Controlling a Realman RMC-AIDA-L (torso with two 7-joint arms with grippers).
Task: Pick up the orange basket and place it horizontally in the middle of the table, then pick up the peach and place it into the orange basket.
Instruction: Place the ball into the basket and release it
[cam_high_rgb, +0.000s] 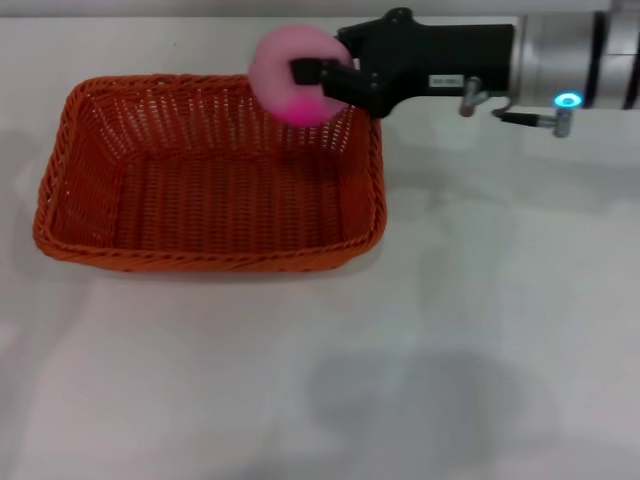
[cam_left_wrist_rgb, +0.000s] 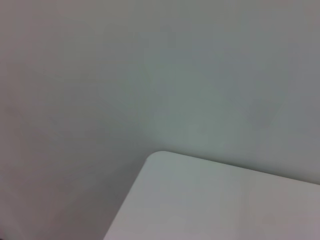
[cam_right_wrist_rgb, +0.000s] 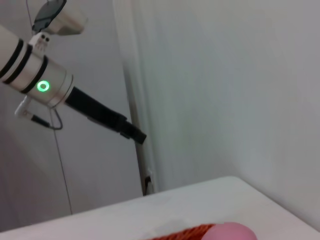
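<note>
The robot's right gripper will release the peach on the orange basket's woven bottom (cam_high_rgb: 273, 168), off centre toward the end of the basket nearest that gripper.
The orange basket (cam_high_rgb: 205, 258) lies lengthwise on the white table (cam_high_rgb: 460, 330), left of centre, with nothing inside it. My right gripper (cam_high_rgb: 306, 66) reaches in from the right and is shut on the peach (cam_high_rgb: 285, 55), a pale pink ball with a magenta patch underneath. The peach hangs above the basket's far right corner. One black finger (cam_high_rgb: 318, 73) crosses the front of the fruit. In the right wrist view the top of the peach (cam_right_wrist_rgb: 231, 233) and a strip of basket rim (cam_right_wrist_rgb: 192, 233) show. My left gripper (cam_right_wrist_rgb: 131, 132) hangs parked far off the table.
The table (cam_left_wrist_rgb: 225, 205) has a rounded corner in the left wrist view, with a plain grey wall behind it. A wall edge and a cable stand beyond the table (cam_right_wrist_rgb: 150, 210) in the right wrist view.
</note>
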